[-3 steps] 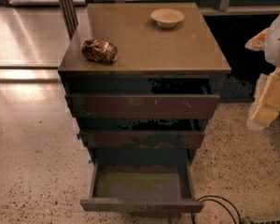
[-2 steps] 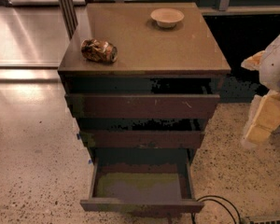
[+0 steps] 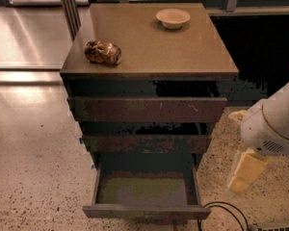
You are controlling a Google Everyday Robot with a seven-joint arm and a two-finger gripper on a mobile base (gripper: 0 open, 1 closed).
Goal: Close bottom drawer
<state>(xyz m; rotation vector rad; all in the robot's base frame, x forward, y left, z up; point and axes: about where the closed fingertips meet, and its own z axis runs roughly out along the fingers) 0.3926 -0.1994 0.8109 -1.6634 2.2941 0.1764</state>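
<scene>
The robot's gripper needs to next go to the front corner (image 3: 192,214) of the bottom drawer, beside the black cable, and close there.
The bottom drawer (image 3: 145,211) of the dark brown cabinet (image 3: 149,57) stands pulled far out, showing its greenish-grey inner floor (image 3: 142,190). The two wider drawers above it, the top one (image 3: 147,109) and the middle one (image 3: 147,143), stick out slightly. My gripper (image 3: 245,172), with pale yellowish fingers, hangs from the white arm (image 3: 274,124) to the right of the cabinet, level with the open drawer and apart from it by a short gap.
A crushed can (image 3: 102,52) and a small white bowl (image 3: 173,18) lie on the cabinet top. A black cable (image 3: 226,210) loops on the speckled floor at the drawer's right front corner. A shiny floor strip lies at the left.
My arm and gripper have moved down and left, closer to the cabinet's right side and lower toward the open drawer. The drawers have not moved.
</scene>
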